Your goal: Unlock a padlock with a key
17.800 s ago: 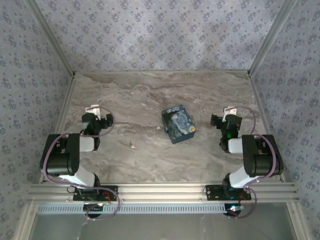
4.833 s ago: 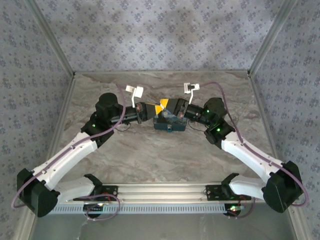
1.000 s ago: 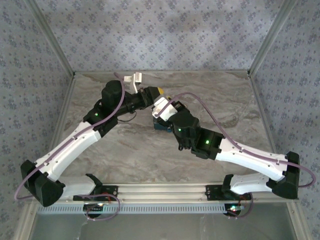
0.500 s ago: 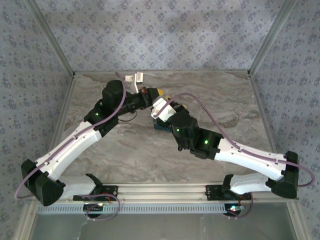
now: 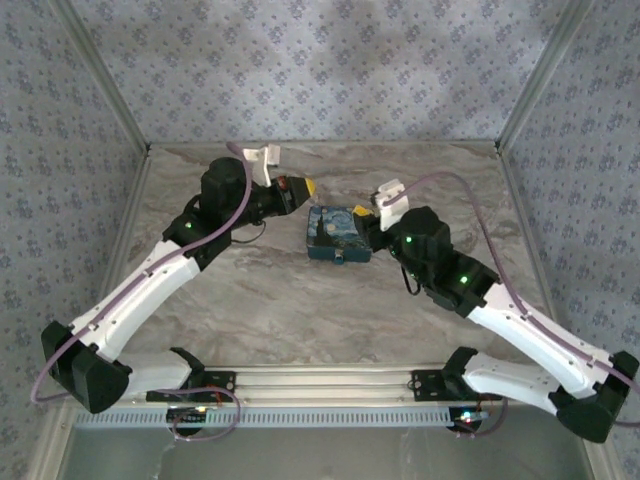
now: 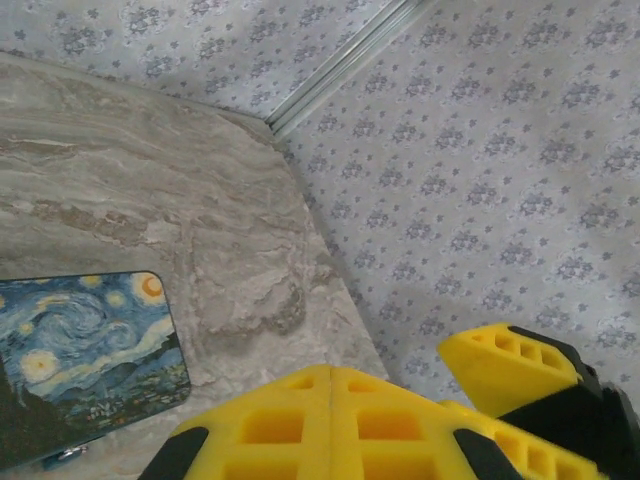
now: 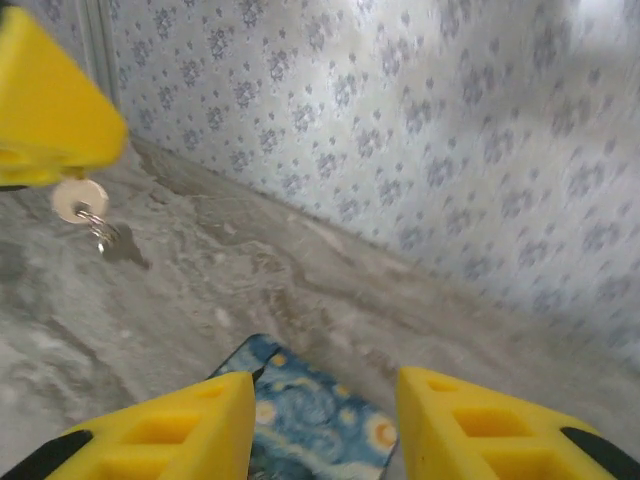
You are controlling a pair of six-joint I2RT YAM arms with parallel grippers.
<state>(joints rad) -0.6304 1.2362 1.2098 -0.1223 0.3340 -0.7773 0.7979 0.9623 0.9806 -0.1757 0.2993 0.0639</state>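
Observation:
My right gripper needs to first take the key by its round head (image 7: 77, 201), because my left gripper covers the key's blade and the ring end hangs free.
My left gripper (image 5: 306, 186) hangs above the table just left of the blue-and-yellow swirl box (image 5: 335, 233), and its yellow fingers (image 6: 330, 400) are pressed together. From its tip (image 7: 55, 125) dangles the small silvery key (image 7: 80, 199) with a ring below it. My right gripper (image 7: 325, 400) stands open over the box's (image 7: 320, 420) far right end, with nothing between its fingers. A small blue bit with a silvery glint at the box's near edge is the padlock (image 6: 62, 456); most of it is hidden.
The marble table (image 5: 270, 300) is walled by patterned panels at the back and both sides. The two gripper tips are close together over the box's far side; the right one's yellow finger (image 6: 515, 365) shows in the left wrist view.
My right arm has swung from above the box's left end, beside the left gripper, back to the box's right side, uncovering the box. The left gripper has risen high above the table and moved right, toward the box.

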